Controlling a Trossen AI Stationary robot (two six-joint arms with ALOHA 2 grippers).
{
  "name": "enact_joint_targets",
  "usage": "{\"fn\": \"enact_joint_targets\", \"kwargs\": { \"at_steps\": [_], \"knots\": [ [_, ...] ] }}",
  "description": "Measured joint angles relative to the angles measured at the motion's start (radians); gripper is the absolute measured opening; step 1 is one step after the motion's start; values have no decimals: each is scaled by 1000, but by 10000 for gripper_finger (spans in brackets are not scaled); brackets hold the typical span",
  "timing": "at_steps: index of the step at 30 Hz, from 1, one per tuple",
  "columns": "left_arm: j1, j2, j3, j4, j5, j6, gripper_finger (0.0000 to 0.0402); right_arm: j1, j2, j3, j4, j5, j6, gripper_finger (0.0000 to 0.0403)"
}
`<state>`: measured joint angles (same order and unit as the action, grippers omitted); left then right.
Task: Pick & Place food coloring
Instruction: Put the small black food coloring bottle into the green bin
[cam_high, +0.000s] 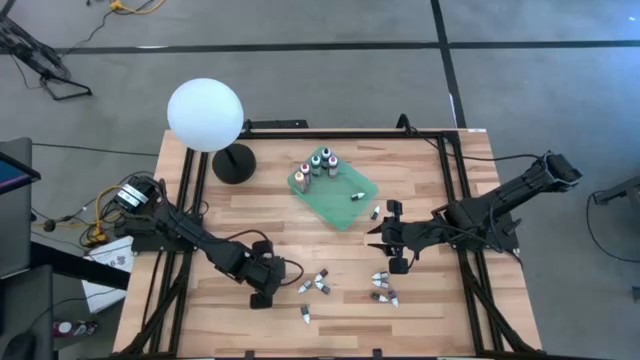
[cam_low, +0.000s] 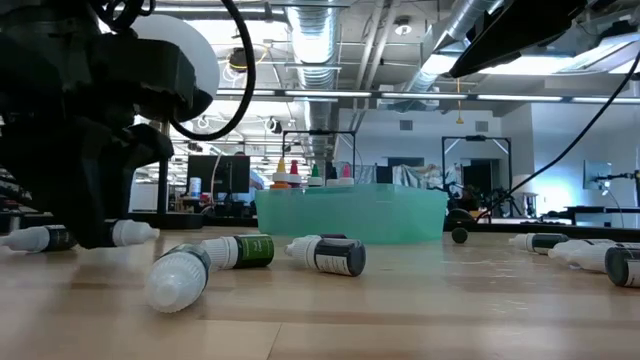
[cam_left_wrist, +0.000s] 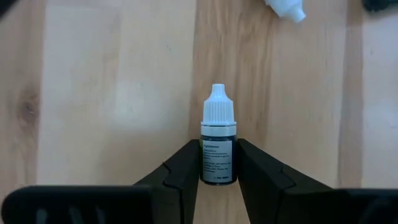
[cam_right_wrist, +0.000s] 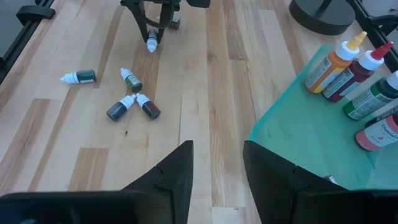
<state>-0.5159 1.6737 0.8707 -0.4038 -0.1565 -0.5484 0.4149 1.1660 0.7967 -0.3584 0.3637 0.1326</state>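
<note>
The robot's left gripper will release the dark bottle in the green tray (cam_high: 333, 194), between the upright bottles and the lying bottle. The dark bottle is now low over the table.
My left gripper (cam_high: 265, 292) is low over the near left of the table, shut on a small dark food coloring bottle (cam_left_wrist: 217, 146) with a white cap. More small bottles lie on their sides to its right (cam_high: 315, 283) (cam_right_wrist: 127, 99), and another group lies farther right (cam_high: 385, 285). My right gripper (cam_high: 385, 238) hangs open above the table between these and the green tray (cam_high: 335, 207); nothing is between its fingers (cam_right_wrist: 217, 155). Several taller bottles (cam_right_wrist: 360, 81) stand upright in the tray. My left gripper pinches the bottle's labelled dark body (cam_left_wrist: 217, 174) between its two fingers (cam_left_wrist: 186, 171), which lie across the bottle. They come steeply from above. The white cap (cam_left_wrist: 218, 106) sticks out past the fingertips, pointing along the table. Whether the cap touches the wood I cannot tell.
A white globe lamp (cam_high: 205, 115) on a black base stands at the far left. One small bottle (cam_high: 375, 212) lies just outside the tray's near corner. Bare wood shows along the near edge and the far right of the table.
</note>
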Motion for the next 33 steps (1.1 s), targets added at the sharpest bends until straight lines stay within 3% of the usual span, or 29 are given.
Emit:
{"fn": "enact_joint_targets", "kwargs": {
  "at_steps": [10, 18, 28, 33],
  "knots": [
    [55, -1, 9, 9, -65, 59, 95, 0, 0, 0, 0, 0, 0, 134],
    [130, -3, 133, -13, -175, 244, 95, 0, 0, 0, 0, 0, 0, 134],
    [322, -3, 245, -5, -299, 488, 95, 0, 0, 0, 0, 0, 0, 133],
    [428, -3, 246, 103, -269, 571, 95, 0, 0, 0, 0, 0, 0, 133]
  ]
}}
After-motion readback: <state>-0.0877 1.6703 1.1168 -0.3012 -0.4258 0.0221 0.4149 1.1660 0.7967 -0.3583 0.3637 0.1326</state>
